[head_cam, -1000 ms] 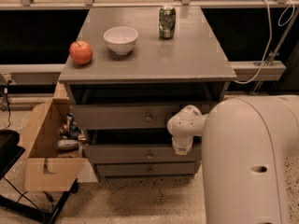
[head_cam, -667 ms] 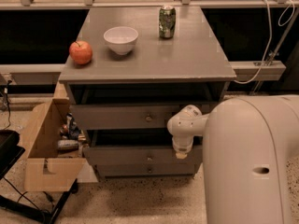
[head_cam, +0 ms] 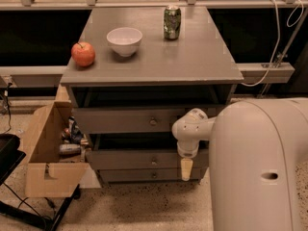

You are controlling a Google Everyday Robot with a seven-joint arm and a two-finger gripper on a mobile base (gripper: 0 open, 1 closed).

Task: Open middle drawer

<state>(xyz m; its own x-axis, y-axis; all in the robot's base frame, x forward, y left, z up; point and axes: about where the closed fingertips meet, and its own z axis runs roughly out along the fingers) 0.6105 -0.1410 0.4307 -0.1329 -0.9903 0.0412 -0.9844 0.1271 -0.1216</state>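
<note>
The middle drawer is partly out, gapped above its front; my gripper should open, grab the front's top edge (head_cam: 171, 152) and pull it farther.
The grey cabinet has three drawers. The middle drawer (head_cam: 130, 159) is the wide shallow front with a small round knob (head_cam: 154, 161), below the top drawer (head_cam: 125, 120) and above the lowest drawer (head_cam: 139, 175). A dark gap shows above the middle drawer's front. My gripper (head_cam: 186, 170) hangs pointing down from a white wrist joint (head_cam: 190, 129), in front of the right end of the middle drawer and to the right of its knob. It holds nothing that I can see.
On the cabinet top (head_cam: 192, 57) stand a red apple (head_cam: 83, 54), a white bowl (head_cam: 124, 40) and a green can (head_cam: 172, 22). An open cardboard box (head_cam: 48, 162) with cans sits at the left. My white arm (head_cam: 260, 167) fills the lower right.
My gripper has opened wider at the right side of the drawer fronts. The drawers have not visibly moved.
</note>
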